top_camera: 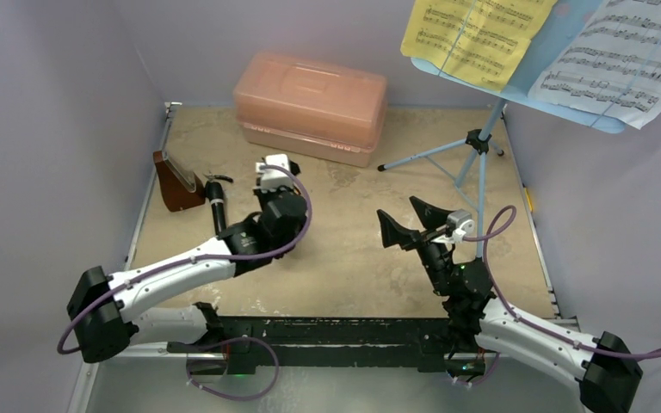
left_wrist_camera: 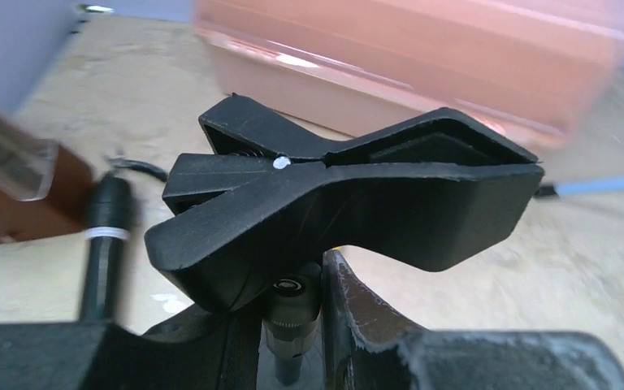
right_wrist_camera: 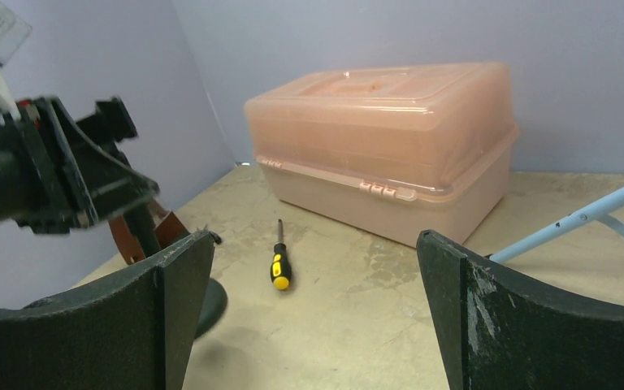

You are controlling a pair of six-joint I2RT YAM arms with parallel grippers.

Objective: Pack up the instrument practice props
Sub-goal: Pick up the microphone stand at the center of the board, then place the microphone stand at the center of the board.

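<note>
My left gripper has the black microphone stand, which is now held near the pipe. Next, I set it down just in front of the brown metronome (top_camera: 186, 230), beside the black pipe.
The light-blue music stand (top_camera: 479, 142) stands at the back right. It carries a yellow page (top_camera: 473, 34) and a white page (top_camera: 628, 60). The brown metronome (top_camera: 175, 182) sits at the far left, with the black pipe (top_camera: 216, 206) lying flat beside it. The round base (right_wrist_camera: 207, 301) of the piece in my left gripper shows in the right wrist view. My left gripper (top_camera: 275, 168) hovers right of the pipe. It is shut on the short round stem of a black clip-shaped piece (left_wrist_camera: 333, 195). My right gripper (top_camera: 411, 222) is open and empty above mid-table.
The closed pink case (top_camera: 310, 103) stands at the back centre. A yellow-and-black screwdriver (right_wrist_camera: 279, 264) lies on the table in front of it, hidden under my left arm in the top view. A blue tripod leg (right_wrist_camera: 577, 219) runs along the right. Walls enclose the table.
</note>
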